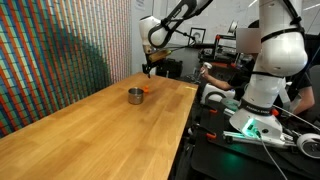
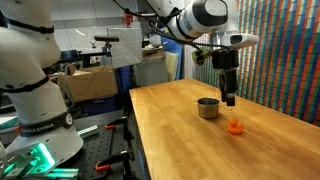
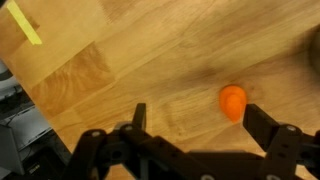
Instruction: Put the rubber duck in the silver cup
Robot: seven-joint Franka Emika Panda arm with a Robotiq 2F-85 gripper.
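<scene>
The rubber duck sits beside the silver cup. Next, I lower my gripper to it and close around its body (image 1: 146, 90) (image 3: 233, 102).
The rubber duck (image 2: 236, 126), a tiny orange blob, lies on the wooden table just beside the silver cup (image 2: 208, 108). It also shows in an exterior view (image 1: 146, 89) next to the cup (image 1: 135, 96), and in the wrist view (image 3: 233, 101). My gripper (image 2: 230, 98) hangs above the table over the duck and cup, fingers spread and empty. In the wrist view the gripper (image 3: 195, 115) is open, and the duck sits close to one finger. The cup is just visible at the right edge of the wrist view.
The long wooden table (image 1: 90, 130) runs along a coloured patterned wall (image 1: 50, 50). A strip of yellow tape (image 3: 25, 24) lies on the table. A white robot base (image 2: 40, 110) and lab clutter stand beside the table's edge.
</scene>
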